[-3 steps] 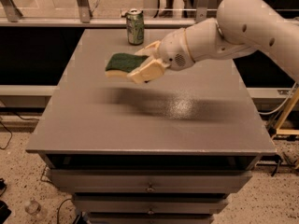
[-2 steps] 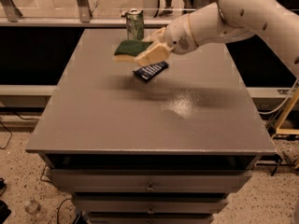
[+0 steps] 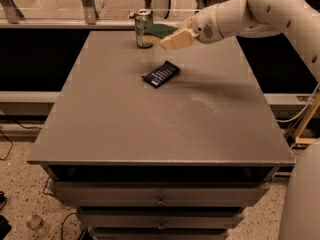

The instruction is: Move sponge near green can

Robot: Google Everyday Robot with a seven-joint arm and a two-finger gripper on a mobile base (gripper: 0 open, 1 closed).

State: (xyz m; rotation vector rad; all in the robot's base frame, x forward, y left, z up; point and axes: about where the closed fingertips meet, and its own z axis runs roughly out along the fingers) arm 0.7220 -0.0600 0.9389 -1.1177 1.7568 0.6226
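Note:
My gripper needs to let go of the sponge on the grey table (image 3: pixel 169 41) close beside the green can.
The green can (image 3: pixel 144 28) stands upright at the far edge of the grey table (image 3: pixel 125 124), silver top up. The sponge (image 3: pixel 159 31), dark green on top, is just right of the can, almost touching it, held well above the table surface. My gripper (image 3: pixel 172 38) is shut on the sponge's right end, with its cream fingers (image 3: pixel 177 38) around it; the white arm reaches in from the upper right. Part of the sponge is hidden by the fingers.
A dark blue wrapped snack bar (image 3: pixel 161 74) lies on the table in front of the can and sponge. Behind the table runs a rail with metal posts (image 3: pixel 87 4). Drawers (image 3: pixel 160 199) sit under the table's front edge.
My gripper has carried the sponge away from the table's middle toward the far edge, to just right of the can. The snack bar, hidden under it before, now lies in plain view.

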